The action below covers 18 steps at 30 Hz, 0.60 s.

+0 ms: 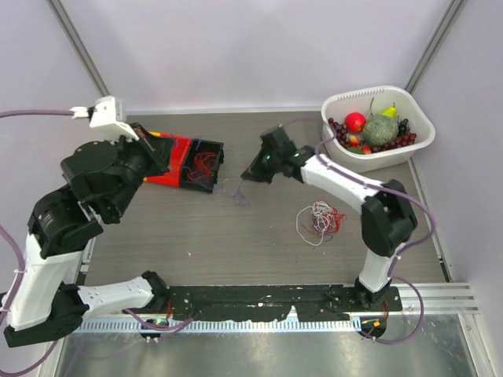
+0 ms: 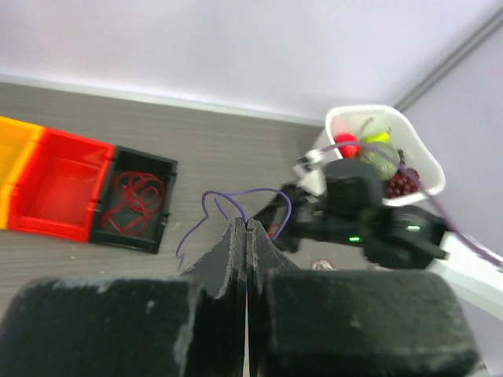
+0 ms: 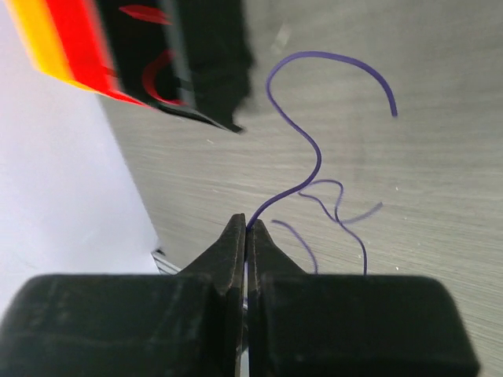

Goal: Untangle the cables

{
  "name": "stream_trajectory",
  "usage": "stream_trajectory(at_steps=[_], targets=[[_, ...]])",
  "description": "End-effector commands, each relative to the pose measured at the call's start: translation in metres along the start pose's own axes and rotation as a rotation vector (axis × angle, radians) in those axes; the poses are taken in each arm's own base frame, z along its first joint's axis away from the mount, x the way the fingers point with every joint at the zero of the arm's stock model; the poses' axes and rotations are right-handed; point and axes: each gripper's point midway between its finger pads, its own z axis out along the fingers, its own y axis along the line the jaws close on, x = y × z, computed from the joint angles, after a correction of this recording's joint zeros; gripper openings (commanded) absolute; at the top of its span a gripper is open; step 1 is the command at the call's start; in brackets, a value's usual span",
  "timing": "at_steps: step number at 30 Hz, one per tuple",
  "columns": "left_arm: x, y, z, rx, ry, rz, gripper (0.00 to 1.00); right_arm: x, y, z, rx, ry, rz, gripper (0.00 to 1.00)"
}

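My right gripper will drop the purple wire on the bare table [image 1: 293,184] just behind the tangle of cables.
The cables are a small tangle of red, white and dark wires [image 1: 320,218] lying on the table right of centre; a bit of it shows in the left wrist view [image 2: 322,265]. My right gripper [image 1: 250,174] [image 3: 246,224] is shut on one end of a loose thin purple wire [image 1: 238,194] [image 3: 302,149], which curls over the table near the tray. My left gripper [image 1: 159,151] [image 2: 247,225] is shut on a thin purple wire, raised over the tray's near side. The purple wire [image 2: 236,194] is held in its tips in the left wrist view.
A tray [image 1: 169,169] [image 2: 63,188] with orange, red and black compartments lies at the back left; red wires [image 1: 206,163] [image 2: 134,200] lie coiled in the black one. A white basket [image 1: 377,94] of fruit stands at the back right. Walls close off the left, back and right sides.
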Motion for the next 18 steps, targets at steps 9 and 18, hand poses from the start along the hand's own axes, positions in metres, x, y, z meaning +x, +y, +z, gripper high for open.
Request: stream_trajectory(at_steps=[9, 18], targets=[[-0.109, 0.066, -0.060, -0.252, -0.370, 0.076, 0.00, -0.168, 0.063, -0.268, -0.206, -0.599, -0.183, 0.01], [-0.133, 0.121, -0.106, -0.479, -0.463, 0.129, 0.00, -0.244, -0.003, -0.397, 0.060, -0.965, -0.177, 0.01]])
